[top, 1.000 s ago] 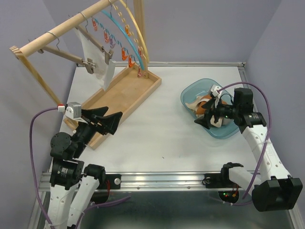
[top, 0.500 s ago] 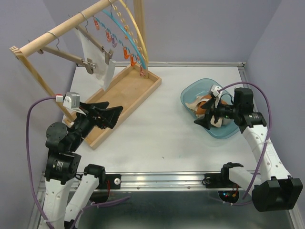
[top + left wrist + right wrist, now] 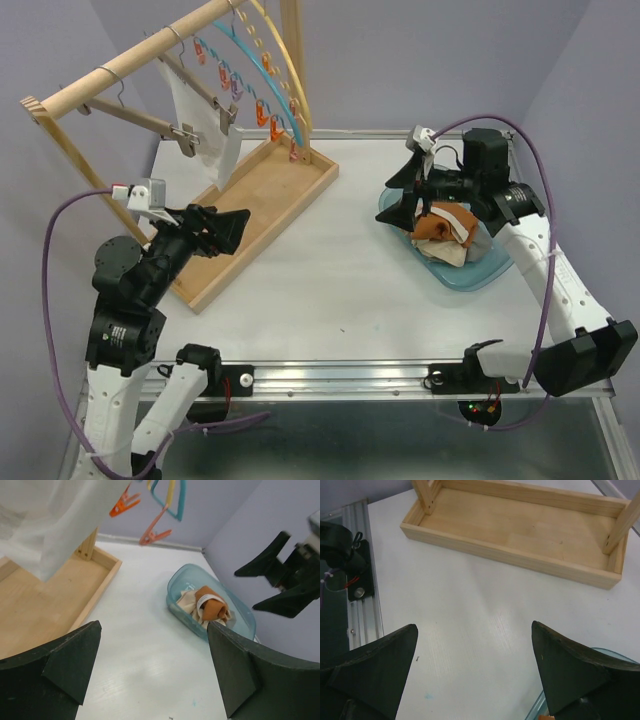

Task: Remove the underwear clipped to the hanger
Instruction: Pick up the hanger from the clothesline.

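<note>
Next, I close my left gripper on the near half (image 3: 203, 91) of the wooden hanger holding the white pair, between its hook and near clip.
A white pair of underwear (image 3: 203, 125) hangs clipped to a wooden hanger (image 3: 145, 118) on the rack's rod; it also shows in the left wrist view (image 3: 55, 525) at the top left. A rust-orange pair (image 3: 437, 221) lies on beige ones in the blue basin (image 3: 478, 277), also seen from the left wrist as the rust-orange pair (image 3: 212, 607) in the basin (image 3: 176, 584). My left gripper (image 3: 220, 231) is open and empty, below and in front of the white pair; its own view shows it (image 3: 155, 672) wide apart. My right gripper (image 3: 403, 190) is open and empty over the basin's far left rim, and wide apart in its own view (image 3: 475, 665).
The wooden rack's tray base (image 3: 255, 200) lies at the left, also in the right wrist view (image 3: 520, 532). Curved blue and yellow hangers with coloured clips (image 3: 268, 95) hang at the rack's far end. Purple walls close in the table on the left, back and right.
My right gripper has lifted out of the basin and moved to its far left rim, leaving the rust-orange pair there. My left arm has risen and moved a little toward the rack.
</note>
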